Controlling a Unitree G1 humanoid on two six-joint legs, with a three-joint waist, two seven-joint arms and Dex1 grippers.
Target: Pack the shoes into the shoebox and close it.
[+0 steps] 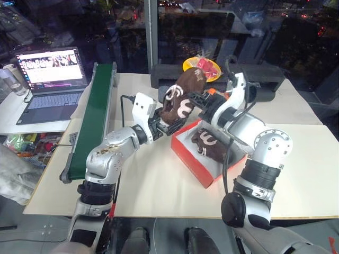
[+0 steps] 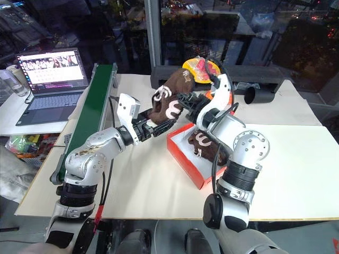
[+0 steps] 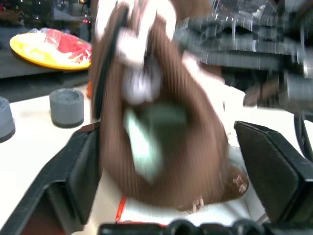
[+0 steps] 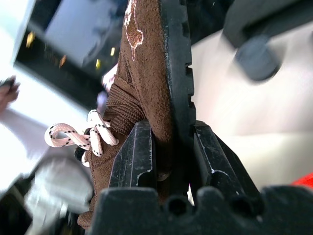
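Observation:
Next, I let go of the dark brown shoe, now hanging in the air above the table, with my right gripper between the other shoe and the shoebox's near red side [image 1: 203,159].
A dark brown shoe [image 1: 183,96] with whitish laces hangs in the air above the table, just beyond the red shoebox [image 1: 188,160]. My right gripper [image 4: 171,131] is shut on it, one finger on the sole and the other on the upper. My left gripper [image 3: 168,147] stands open around the lower part of the same shoe [image 3: 161,147], with a gap on one side. The other shoe [image 1: 210,146] lies inside the white-lined shoebox, partly hidden behind my right arm. The box's lid is hidden.
A green conveyor belt [image 1: 96,114] runs along the table's left side, with an open laptop [image 1: 50,79] beyond it. At the back are a yellow plate [image 1: 204,66] holding red items and a black cylinder [image 2: 255,95]. A small grey cylinder [image 3: 67,106] stands nearby.

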